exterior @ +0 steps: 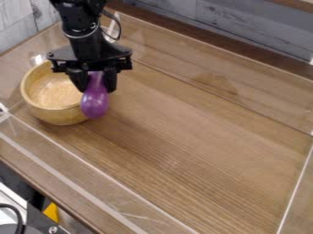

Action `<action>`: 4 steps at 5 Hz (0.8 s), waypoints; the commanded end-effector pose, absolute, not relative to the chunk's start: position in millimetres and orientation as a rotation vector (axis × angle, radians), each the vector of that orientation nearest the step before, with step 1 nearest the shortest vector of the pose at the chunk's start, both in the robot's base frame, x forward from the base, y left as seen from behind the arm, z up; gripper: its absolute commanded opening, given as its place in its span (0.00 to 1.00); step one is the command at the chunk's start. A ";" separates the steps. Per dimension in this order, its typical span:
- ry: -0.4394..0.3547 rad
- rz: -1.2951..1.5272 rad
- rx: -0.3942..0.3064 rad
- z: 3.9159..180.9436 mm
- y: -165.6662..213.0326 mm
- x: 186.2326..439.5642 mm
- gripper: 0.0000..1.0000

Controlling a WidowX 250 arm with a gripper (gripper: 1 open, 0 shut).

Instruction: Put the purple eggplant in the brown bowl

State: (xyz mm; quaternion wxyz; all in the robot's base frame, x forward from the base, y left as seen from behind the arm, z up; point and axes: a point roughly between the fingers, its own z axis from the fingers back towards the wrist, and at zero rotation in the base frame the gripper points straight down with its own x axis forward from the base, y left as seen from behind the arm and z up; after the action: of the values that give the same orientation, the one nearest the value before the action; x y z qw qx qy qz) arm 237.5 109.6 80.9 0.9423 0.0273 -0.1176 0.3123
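Observation:
Next, my gripper lets go of the purple eggplant on the pale inside of the brown bowl [61,90], clear of its rim.
The purple eggplant [95,99] hangs bulbous end down from my gripper [93,78], whose black fingers are shut on its upper end. It is lifted off the wooden table and sits over the right rim of the brown bowl [44,90]. The bowl is a round light-brown wooden one with a pale inside, standing at the left of the table. The eggplant's stem tip is hidden between the fingers.
The wooden tabletop [208,137] is ringed by a low clear plastic wall [73,187]. A grey plank wall [244,23] runs behind the table. The black arm [76,18] rises above the bowl toward the top left.

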 end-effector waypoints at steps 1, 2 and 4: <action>-0.294 0.645 0.078 92.3 122.9 247.2 0.00; -0.298 0.654 0.096 90.7 131.1 248.7 0.00; -0.310 0.653 0.130 87.7 143.2 250.9 0.00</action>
State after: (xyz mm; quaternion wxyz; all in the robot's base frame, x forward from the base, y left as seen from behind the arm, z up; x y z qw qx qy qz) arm 243.8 136.0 75.6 0.9383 0.0589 -0.1291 0.3155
